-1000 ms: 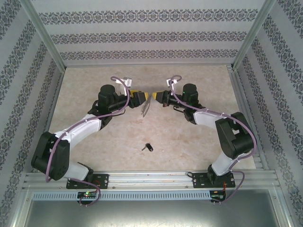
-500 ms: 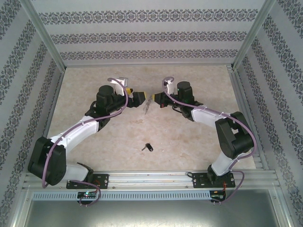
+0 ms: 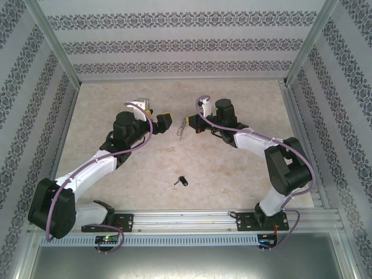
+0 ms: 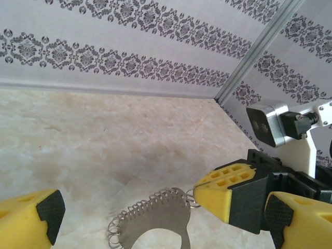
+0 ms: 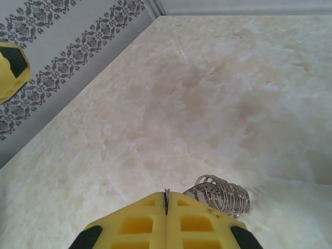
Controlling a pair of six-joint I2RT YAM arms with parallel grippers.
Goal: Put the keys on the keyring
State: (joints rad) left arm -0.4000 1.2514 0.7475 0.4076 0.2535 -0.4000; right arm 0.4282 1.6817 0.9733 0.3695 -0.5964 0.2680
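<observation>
The plate of the keyring hangs from a small ring in the robot's right gripper, so next the left gripper takes the keyring's top end [image 4: 179, 196] before the right gripper opens.
The keyring [image 3: 183, 129] is a flat silver plate with a row of small wire rings along its curved edge. It hangs above the middle of the table. My right gripper [image 3: 192, 123] is shut on it, and one small ring is pinched between the yellow fingertips [image 5: 179, 210], with the coil of rings [image 5: 222, 193] just beyond. My left gripper [image 3: 158, 116] stands open a little to the left, apart from the keyring [image 4: 155, 220], which shows low between its two fingers [image 4: 39, 220]. The key [image 3: 181, 181], small and dark, lies on the table nearer the arm bases.
The tabletop [image 3: 232, 174] is pale marble-patterned and walled on three sides by patterned panels [image 3: 174, 43]. An aluminium rail [image 3: 186, 220] runs along the near edge by the arm bases. One finger of the left gripper [image 5: 10, 67] shows in the right wrist view.
My left gripper has opened, let go of the keyring and drawn back to the left. The right gripper has kept its hold and moved down a little.
</observation>
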